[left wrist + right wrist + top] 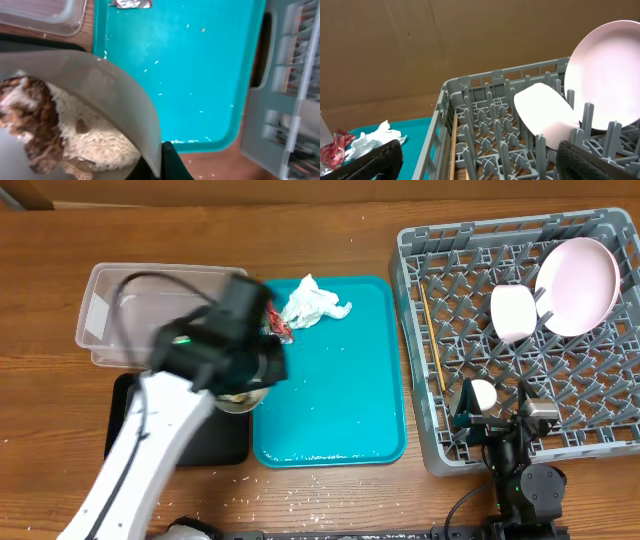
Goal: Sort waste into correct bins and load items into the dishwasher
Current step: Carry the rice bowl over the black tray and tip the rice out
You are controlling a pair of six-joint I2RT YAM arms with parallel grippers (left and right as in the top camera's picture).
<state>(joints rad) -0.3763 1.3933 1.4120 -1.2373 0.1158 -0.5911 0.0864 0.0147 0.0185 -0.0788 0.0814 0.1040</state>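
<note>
I need to use my left gripper to release the cream-white bowl in the grey rack [453,290], next to the white bowl, over the far end of the chopsticks.
My left gripper [248,380] is shut on the rim of the cream-white bowl [238,400], held over the right edge of the black tray [215,442]. In the left wrist view the fingers [161,161] pinch the bowl wall [105,85], and whitish-brown rice crumbs [75,130] lie inside. The white tissue [312,302] and the red-and-silver wrapper [277,327] lie on the teal tray. The clear tub [110,310] stands at the far left. The grey rack [470,445] holds the plate [578,285], the white bowl [515,312] and the chopsticks [433,340]. My right gripper [500,415] is open over the rack's front [485,167].
The teal serving tray [340,390] lies between the bins and the rack, with scattered crumbs on it [200,65]. Crumbs also lie on the wooden table along the tray's front edge [300,495]. The rack's pegs [540,150] stand close under my right gripper.
</note>
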